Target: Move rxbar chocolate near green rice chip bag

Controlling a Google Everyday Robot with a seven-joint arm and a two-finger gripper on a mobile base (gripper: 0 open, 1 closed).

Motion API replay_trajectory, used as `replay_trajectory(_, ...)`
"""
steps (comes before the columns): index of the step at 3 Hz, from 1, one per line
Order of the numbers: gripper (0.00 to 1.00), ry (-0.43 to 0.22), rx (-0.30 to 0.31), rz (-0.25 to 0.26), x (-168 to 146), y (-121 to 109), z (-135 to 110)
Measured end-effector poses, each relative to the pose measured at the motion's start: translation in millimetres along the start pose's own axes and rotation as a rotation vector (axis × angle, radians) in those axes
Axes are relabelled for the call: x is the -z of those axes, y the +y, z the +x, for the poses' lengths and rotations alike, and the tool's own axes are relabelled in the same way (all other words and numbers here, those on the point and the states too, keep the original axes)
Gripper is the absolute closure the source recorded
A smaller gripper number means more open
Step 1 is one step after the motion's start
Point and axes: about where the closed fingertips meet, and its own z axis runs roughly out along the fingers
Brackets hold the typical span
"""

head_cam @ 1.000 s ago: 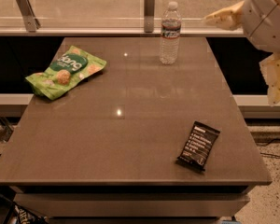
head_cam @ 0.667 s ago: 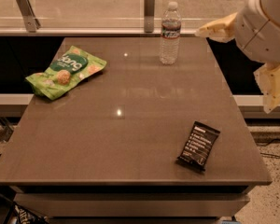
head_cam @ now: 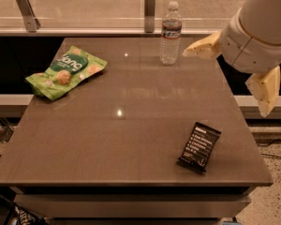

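The black rxbar chocolate is next for my gripper, which should go down and close on the wrapper's middle [head_cam: 198, 146] with one finger on each side.
The rxbar chocolate [head_cam: 199, 146], a small black wrapper with white text, lies flat near the table's front right corner. The green rice chip bag [head_cam: 65, 71] lies at the table's left, towards the back. My gripper [head_cam: 225, 83] hangs above the table's right edge, behind and above the bar, touching nothing. Its two pale yellow fingers [head_cam: 202, 47] are spread wide apart and hold nothing. The white arm behind them fills the upper right corner.
A clear water bottle [head_cam: 170, 33] stands upright at the back of the brown table [head_cam: 131, 125], just left of the gripper's far finger. A glass barrier with metal posts [head_cam: 150, 3] runs behind the table. The floor drops away on the right.
The arm and gripper have moved left and down, further into view and over the table's right edge. The bar, bag and bottle have not moved.
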Motion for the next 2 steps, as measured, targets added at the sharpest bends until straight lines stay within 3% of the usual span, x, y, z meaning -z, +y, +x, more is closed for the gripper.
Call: replay_trajectory(2,0.00,-0.079,0.116,-0.061,-34.5,1.7,-20.6)
